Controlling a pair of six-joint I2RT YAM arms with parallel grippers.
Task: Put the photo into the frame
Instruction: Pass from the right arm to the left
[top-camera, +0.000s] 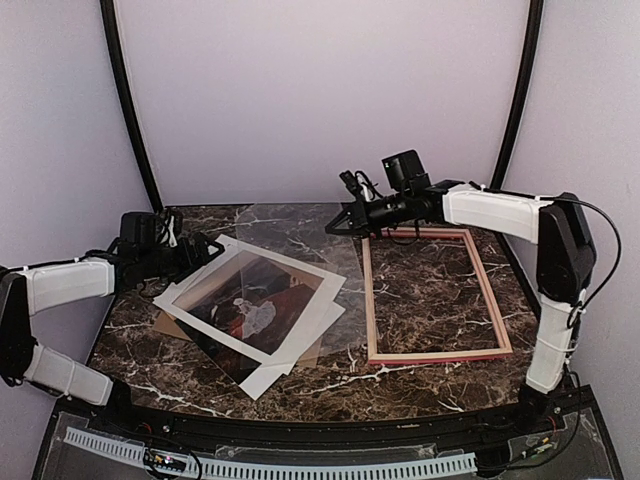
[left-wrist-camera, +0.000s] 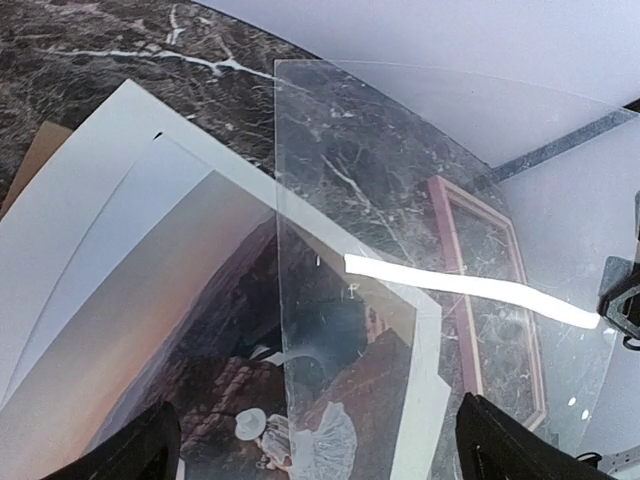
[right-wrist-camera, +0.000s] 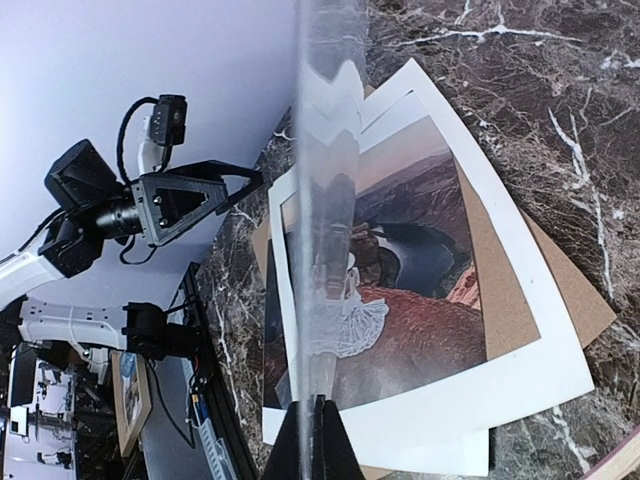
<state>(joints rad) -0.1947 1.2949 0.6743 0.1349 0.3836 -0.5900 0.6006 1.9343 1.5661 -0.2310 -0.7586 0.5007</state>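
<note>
I will next use my left gripper to grab the clear sheet by the middle of its free edge (top-camera: 238, 250) (left-wrist-camera: 281, 285), across from the edge my right gripper holds.
The photo (top-camera: 250, 305), a reddish-brown landscape with a white-dressed figure, lies face up on the table's left half, bordered by a white mat (top-camera: 310, 275). The pink frame (top-camera: 372, 300) lies flat to its right and holds nothing. My right gripper (right-wrist-camera: 318, 405) is shut on the edge of a clear sheet (right-wrist-camera: 325, 150), which stands edge-on above the photo (right-wrist-camera: 420, 320). In the left wrist view the clear sheet (left-wrist-camera: 420, 200) hangs over the photo (left-wrist-camera: 230, 300) and frame (left-wrist-camera: 452, 270). My left gripper (left-wrist-camera: 318, 425) is open, its fingers wide apart either side of the sheet's near part.
A brown cardboard board (right-wrist-camera: 570, 290) lies under the mat and photo, poking out at the edges (top-camera: 165, 325). The left arm (top-camera: 70, 285) stretches over the table's left edge. The right arm (top-camera: 490, 210) reaches across the frame's far end.
</note>
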